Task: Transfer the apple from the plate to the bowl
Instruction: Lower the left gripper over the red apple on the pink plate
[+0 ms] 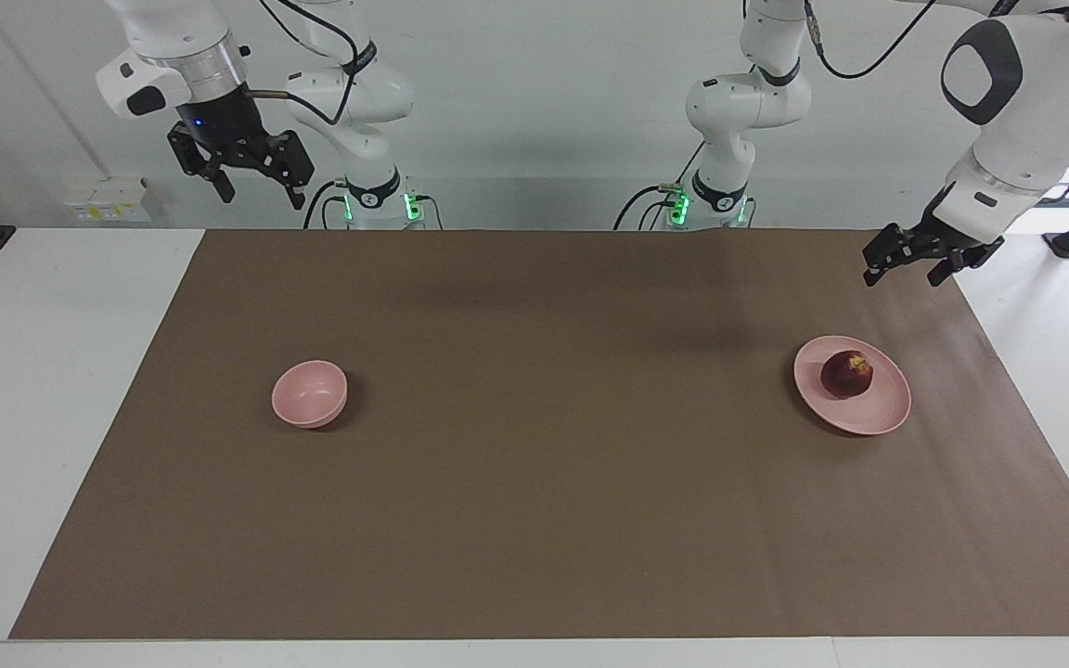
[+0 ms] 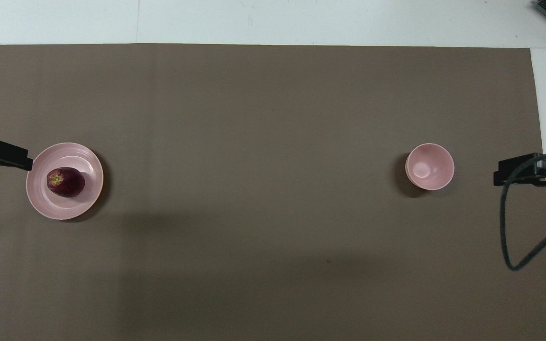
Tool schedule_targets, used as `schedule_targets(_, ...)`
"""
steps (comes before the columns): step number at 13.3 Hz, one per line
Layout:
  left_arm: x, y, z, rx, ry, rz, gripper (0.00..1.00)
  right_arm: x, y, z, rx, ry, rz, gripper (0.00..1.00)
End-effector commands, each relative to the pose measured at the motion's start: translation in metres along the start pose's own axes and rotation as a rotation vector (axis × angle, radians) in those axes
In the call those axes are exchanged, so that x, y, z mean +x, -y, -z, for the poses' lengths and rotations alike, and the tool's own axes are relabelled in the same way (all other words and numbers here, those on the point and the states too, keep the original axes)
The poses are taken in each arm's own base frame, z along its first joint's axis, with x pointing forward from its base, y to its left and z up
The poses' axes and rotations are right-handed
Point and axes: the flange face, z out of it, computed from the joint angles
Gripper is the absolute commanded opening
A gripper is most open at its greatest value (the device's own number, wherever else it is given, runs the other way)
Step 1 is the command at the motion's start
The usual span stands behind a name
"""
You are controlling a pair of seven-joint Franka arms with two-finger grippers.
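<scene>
The robot's left gripper will next move to the dark red apple on the wide pink plate and close around the apple's middle [image 2: 66,181].
The dark red apple [image 1: 847,374] lies on the wide pink plate [image 1: 880,411] at the left arm's end of the brown mat. It also shows in the overhead view [image 2: 66,182] on the plate [image 2: 64,208]. The small deep pink bowl [image 1: 310,394] stands empty toward the right arm's end, and shows in the overhead view too [image 2: 429,166]. My left gripper [image 1: 903,276] is open and empty, in the air over the mat's edge beside the plate; its tip shows in the overhead view [image 2: 14,161]. My right gripper [image 1: 262,198] is open and empty, held high; in the overhead view [image 2: 507,174] it is over the mat's edge beside the bowl.
The brown mat [image 1: 534,482] covers most of the white table [image 1: 33,371]. A grey cable [image 2: 514,255] loops down from the right arm over the mat's edge. Both arm bases stand at the robots' edge of the table.
</scene>
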Motion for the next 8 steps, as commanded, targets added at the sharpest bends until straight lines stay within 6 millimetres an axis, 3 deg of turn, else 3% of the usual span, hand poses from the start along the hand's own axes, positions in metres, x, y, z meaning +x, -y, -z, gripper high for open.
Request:
schedule_targets(1,-0.001,0.012,-0.03,0.003,-0.029,-0.022,1.0,-0.004,-0.004,-0.001,0.023,-0.01,-0.012,1.0)
schedule_targets(8,0.013,0.017,-0.111,0.001,-0.022,-0.031,1.0,-0.004,-0.006,-0.001,0.023,-0.01,-0.012,1.0)
